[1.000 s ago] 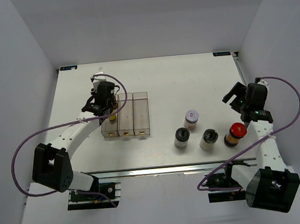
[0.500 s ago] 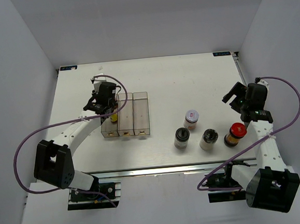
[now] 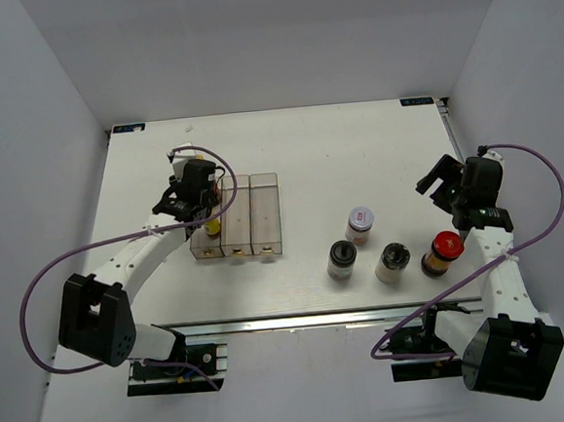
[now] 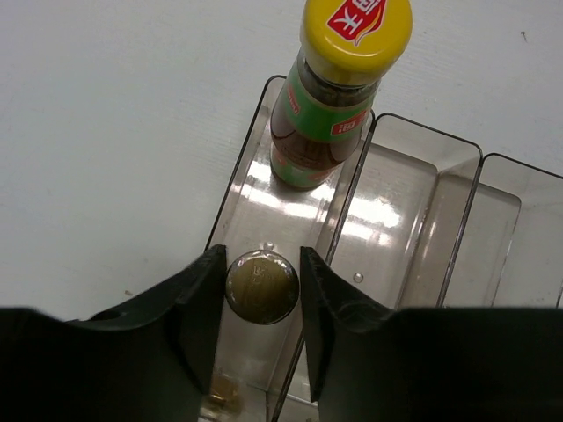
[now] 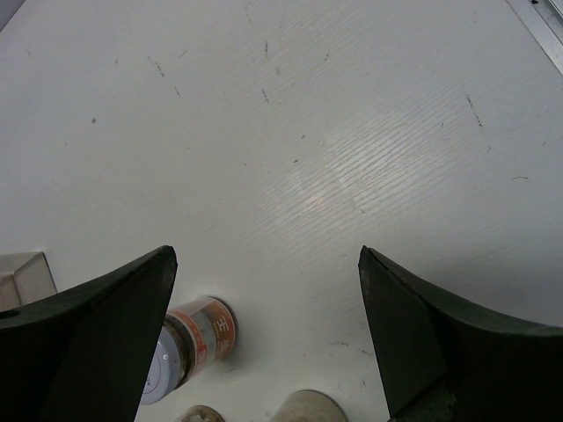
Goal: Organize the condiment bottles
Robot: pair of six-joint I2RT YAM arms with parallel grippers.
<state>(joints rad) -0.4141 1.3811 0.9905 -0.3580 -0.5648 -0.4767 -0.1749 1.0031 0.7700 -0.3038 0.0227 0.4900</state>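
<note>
The robot's right gripper should next grab the lid (image 3: 343, 251) of the black-lidded shaker that is nearest the clear tray, next to the white jar.
My left gripper (image 3: 195, 200) (image 4: 262, 287) is opening to release a slim sauce bottle (image 4: 262, 287), of which only the round dark-gold top shows, over the left compartment of the clear tray (image 3: 263, 185) (image 4: 422, 176). A yellow-capped bottle (image 4: 343, 88) (image 3: 211, 221) stands upright in that same compartment, just beyond the one being released. To the right on the table stand a white jar (image 3: 360, 223) (image 5: 189, 347), two black-lidded shakers (image 3: 341, 260) (image 3: 393, 260) and a red-lidded dark jar (image 3: 443, 252). My right gripper (image 3: 453, 186) (image 5: 266, 253) hangs open above bare table behind them.
The tray's middle and right compartments hold no bottles. The table's front and right edges carry metal rails. White walls close in the table on three sides.
The left wrist has shifted only slightly over the tray's left compartment, now releasing the bottle. The right arm and the standing bottles have not moved.
</note>
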